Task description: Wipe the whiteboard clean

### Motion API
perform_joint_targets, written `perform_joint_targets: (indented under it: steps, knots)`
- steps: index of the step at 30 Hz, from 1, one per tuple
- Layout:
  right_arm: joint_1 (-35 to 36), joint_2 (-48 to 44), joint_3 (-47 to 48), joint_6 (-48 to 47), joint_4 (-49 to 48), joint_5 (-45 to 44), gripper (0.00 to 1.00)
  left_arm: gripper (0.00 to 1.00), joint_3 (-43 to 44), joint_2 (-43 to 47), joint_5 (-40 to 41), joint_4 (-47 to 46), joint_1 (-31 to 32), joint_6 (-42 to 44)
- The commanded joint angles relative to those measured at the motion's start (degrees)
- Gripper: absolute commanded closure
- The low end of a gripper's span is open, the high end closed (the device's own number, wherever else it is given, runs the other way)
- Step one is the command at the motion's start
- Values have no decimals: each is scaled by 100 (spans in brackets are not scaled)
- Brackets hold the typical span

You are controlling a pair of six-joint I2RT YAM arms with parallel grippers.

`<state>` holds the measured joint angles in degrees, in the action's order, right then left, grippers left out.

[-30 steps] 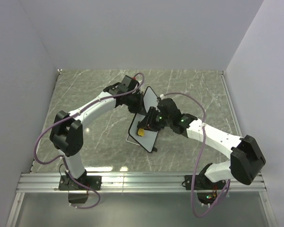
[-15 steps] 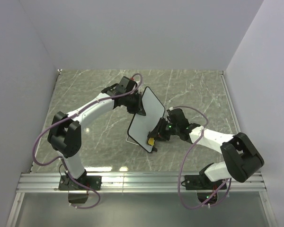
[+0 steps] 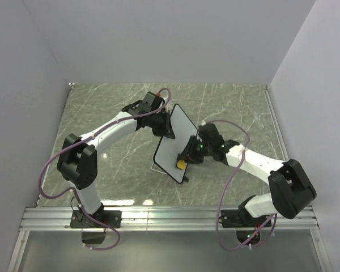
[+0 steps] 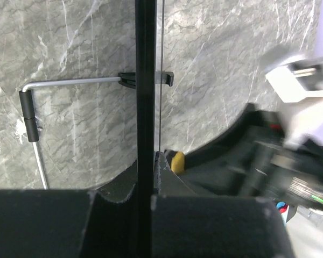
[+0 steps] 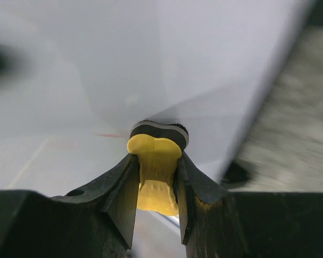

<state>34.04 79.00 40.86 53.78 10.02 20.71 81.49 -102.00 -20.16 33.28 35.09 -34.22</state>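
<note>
Next, I let go of the yellow eraser with my right gripper on the grey marble (image 3: 214, 165) beside the lower part of the whiteboard, below my right arm.
The whiteboard (image 3: 177, 139) stands tilted on its lower edge at the middle of the table. My left gripper (image 3: 169, 128) is shut on its upper left rim. In the left wrist view the whiteboard (image 4: 145, 80) shows edge-on as a black vertical strip running between the left gripper (image 4: 148, 180) jaws. My right gripper (image 3: 187, 160) is shut on a yellow bone-shaped eraser (image 3: 182, 165), whose felt end presses on the board's lower part. In the right wrist view the eraser (image 5: 157, 161) sits between the right gripper (image 5: 157, 180) fingers against the whiteboard (image 5: 97, 75), with a faint red mark (image 5: 110, 135) beside it.
The table (image 3: 113, 113) is grey marble, closed in by white walls on three sides. An aluminium rail (image 3: 170, 218) runs along the near edge. A bent metal rod with a black sleeve (image 4: 30, 115) sticks out from the board's back clip (image 4: 145, 79).
The right gripper slid the eraser from the board's lower middle toward its lower right corner, then slightly back up. The left gripper kept hold of the board, which barely moved.
</note>
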Motion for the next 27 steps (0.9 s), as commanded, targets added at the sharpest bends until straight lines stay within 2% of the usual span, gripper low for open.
perform_joint_targets:
  steps: [1,4,9,16,23,27]
  knots:
    - [76,-43,1087,-61,96,-94,100,100,-749,-1006,1234,944,560,275]
    - [94,124,1615,-17,202,-15,100,100,-705,-1050,1243,961,560,293]
    - [129,458,1890,45,167,56,100,100,-626,-1077,1252,1023,552,328]
    - [129,520,1049,98,-97,-23,100,100,-591,-1094,1208,1041,560,363]
    - [111,152,-16,159,-281,-216,100,100,-626,-1121,1190,1040,560,416]
    - [-239,19,-517,150,-395,-147,100,100,-600,-1130,1181,1049,560,451]
